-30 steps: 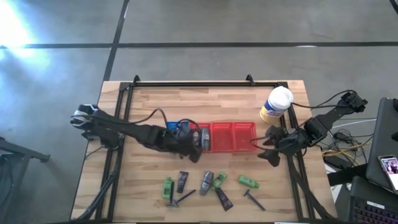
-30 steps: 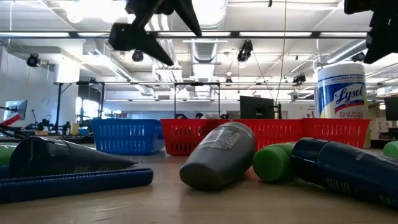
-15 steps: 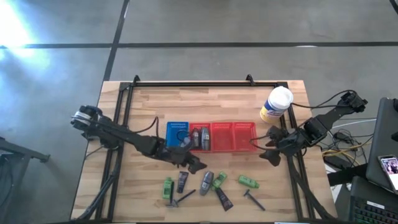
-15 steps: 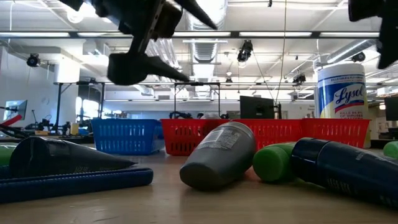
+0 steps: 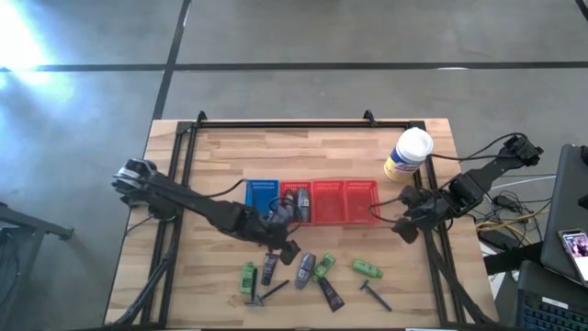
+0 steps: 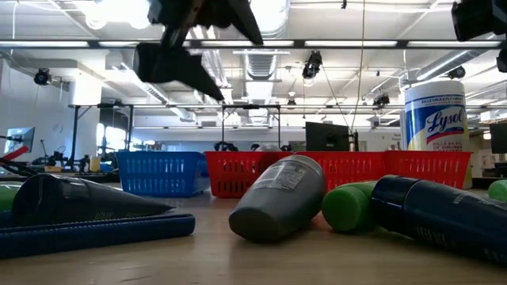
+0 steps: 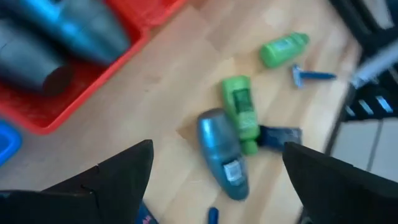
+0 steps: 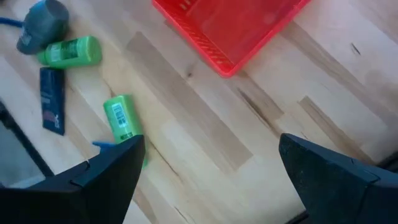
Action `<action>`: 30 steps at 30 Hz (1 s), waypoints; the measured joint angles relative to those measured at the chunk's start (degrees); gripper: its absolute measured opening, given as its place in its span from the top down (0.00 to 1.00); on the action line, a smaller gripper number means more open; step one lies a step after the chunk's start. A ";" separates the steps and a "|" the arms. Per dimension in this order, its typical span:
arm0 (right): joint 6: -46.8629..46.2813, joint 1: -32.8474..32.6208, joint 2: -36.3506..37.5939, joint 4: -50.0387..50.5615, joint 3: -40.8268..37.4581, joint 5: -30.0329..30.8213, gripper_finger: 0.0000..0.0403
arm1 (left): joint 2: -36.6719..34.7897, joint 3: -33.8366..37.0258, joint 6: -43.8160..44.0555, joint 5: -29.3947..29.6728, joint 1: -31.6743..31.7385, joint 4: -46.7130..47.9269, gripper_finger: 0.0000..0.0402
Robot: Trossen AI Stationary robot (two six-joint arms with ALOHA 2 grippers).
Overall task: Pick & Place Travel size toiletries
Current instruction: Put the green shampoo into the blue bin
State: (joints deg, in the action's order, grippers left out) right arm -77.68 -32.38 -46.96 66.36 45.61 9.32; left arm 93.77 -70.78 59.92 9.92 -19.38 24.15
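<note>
Next, my left gripper closes on the body of the green bottle (image 5: pixel 247 279) next to the thin razors, the one farthest from the white-and-yellow canister.
Toiletries lie loose near the table's near edge: a grey oval stick (image 5: pixel 305 269) (image 7: pixel 224 155) (image 6: pixel 277 198), green bottles (image 5: pixel 323 267) (image 7: pixel 239 112) (image 5: pixel 367 268) (image 8: pixel 121 118) (image 5: pixel 248 276), dark tubes (image 5: pixel 268 268) (image 5: pixel 331 294) and thin razors (image 5: pixel 375 296) (image 5: pixel 266 294). Grey items (image 7: pixel 25 62) lie in the leftmost red basket (image 5: pixel 296 202). My left gripper (image 5: pixel 287 250) (image 7: pixel 214 180) hangs open above the table, just on the far side of the grey stick. My right gripper (image 5: pixel 404 225) (image 8: pixel 224 174) is open, by the right end of the basket row.
A blue basket (image 5: pixel 262 196) and three red baskets (image 5: pixel 328 202) stand in a row mid-table. A white-and-yellow canister (image 5: pixel 409 154) (image 6: pixel 434 119) stands at the far right. A black frame rail (image 5: pixel 294 121) runs along the far edge. Bare wood lies between baskets and toiletries.
My left gripper has moved from above the blue and leftmost red baskets toward the table's near edge, and now hangs over the loose toiletries. The toiletries on the table have stayed where they were.
</note>
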 joint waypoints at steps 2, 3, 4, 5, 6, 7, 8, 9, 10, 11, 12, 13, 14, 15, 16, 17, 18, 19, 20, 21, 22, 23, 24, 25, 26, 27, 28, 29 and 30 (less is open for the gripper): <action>4.29 0.00 0.50 -2.88 0.37 -0.44 0.09 | -1.15 -0.49 -3.17 -0.12 -0.41 -0.90 0.10; 6.85 -0.01 0.80 -5.03 0.77 -0.49 0.09 | -1.97 -0.53 -4.73 -0.12 -0.58 -1.69 0.10; 9.45 0.00 1.04 -7.41 1.20 -0.55 0.09 | -2.87 -0.58 -5.99 -0.10 -0.61 -2.99 0.10; 11.97 0.00 1.29 -9.21 1.65 -0.54 0.09 | -3.89 -0.52 -6.90 -0.11 -0.61 -4.46 0.10; 14.33 0.00 1.46 -10.38 2.14 -0.45 0.09 | -4.61 -0.39 -7.45 -0.09 -0.61 -5.49 0.10; 16.32 0.02 1.51 -11.29 2.60 -0.41 0.09 | -5.34 -0.32 -7.99 -0.01 -0.61 -5.76 0.10; 18.57 0.02 1.53 -11.97 3.15 -0.37 0.09 | -5.93 -0.28 -8.98 0.09 -0.61 -5.83 0.10; 21.09 0.02 1.49 -11.97 3.67 -0.37 0.09 | -6.30 -0.23 -9.88 0.31 -0.61 -5.93 0.10; 23.49 0.02 1.50 -11.72 4.11 -0.37 0.09 | -6.77 -0.19 -10.70 0.60 -0.61 -5.87 0.10; 25.30 0.03 1.53 -11.37 4.56 -0.34 0.09 | -7.31 -0.18 -11.50 0.62 -0.58 -5.58 0.10; 26.24 0.02 1.51 -11.27 5.04 -0.34 0.09 | -7.87 -0.16 -12.32 0.63 -0.47 -5.36 0.10; 26.52 0.02 1.51 -11.29 5.61 -0.34 0.09 | -8.45 -0.16 -12.92 0.82 -0.26 -5.10 0.10; 26.36 0.02 1.51 -11.31 6.13 -0.39 0.09 | -8.93 -0.18 -13.13 1.13 -0.02 -4.51 0.10; 25.65 0.02 1.51 -11.25 6.66 -0.41 0.09 | -9.48 -0.18 -12.94 1.36 0.27 -3.39 0.10; 25.39 0.02 1.53 -11.27 7.25 -0.40 0.09 | -9.85 -0.18 -12.77 2.17 0.66 -1.79 0.10; 25.36 0.02 1.53 -11.31 7.78 -0.37 0.09 | -10.26 -0.17 -12.53 3.02 1.23 -0.20 0.10; 25.36 0.03 1.53 -11.31 8.24 -0.31 0.09 | -10.53 -0.16 -11.52 3.28 1.65 0.81 0.10; 25.64 0.02 1.54 -11.33 8.60 -0.06 0.09 | -10.80 -0.16 -10.27 3.62 1.98 1.37 0.10; 26.16 0.02 1.55 -11.37 8.82 0.25 0.09 | -11.08 -0.16 -9.61 3.76 2.17 1.61 0.10; 26.50 0.02 1.54 -11.36 8.88 1.06 0.09 | -11.18 -0.16 -9.47 3.74 2.18 1.54 0.10; 26.60 0.02 1.53 -11.30 8.87 2.02 0.09 | -11.20 -0.16 -9.70 3.49 2.10 1.24 0.10; 26.62 0.02 1.53 -11.38 8.75 3.18 0.09 | -11.15 -0.16 -10.24 2.85 2.03 0.96 0.10; 26.35 0.02 1.53 -11.29 8.53 4.17 0.09 | -11.04 -0.16 -10.75 2.43 1.98 0.72 0.10; 25.84 0.02 1.49 -11.23 8.32 5.14 0.09 | -10.83 -0.16 -10.85 2.09 1.87 0.41 0.10; 25.48 0.02 1.43 -11.26 8.20 5.97 0.09 | -10.67 -0.16 -10.76 1.52 1.85 -0.30 0.10; 25.37 0.02 1.31 -11.28 8.06 6.41 0.09 | -10.37 -0.16 -10.56 1.04 1.70 -1.13 0.10; 25.33 0.02 1.12 -11.26 7.92 6.88 0.09 | -10.06 -0.16 -10.54 0.97 1.63 -2.02 0.10; 25.34 0.02 0.95 -11.28 7.89 7.21 0.09 | -9.68 -0.16 -10.62 0.93 1.49 -3.40 0.10; 25.37 0.02 0.72 -11.34 7.89 7.20 0.09 | -9.08 -0.16 -10.54 0.86 1.40 -5.13 0.10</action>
State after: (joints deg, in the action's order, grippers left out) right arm -52.31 -32.36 -46.24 55.02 53.49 16.53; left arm 84.69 -70.94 49.38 10.78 -17.98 19.02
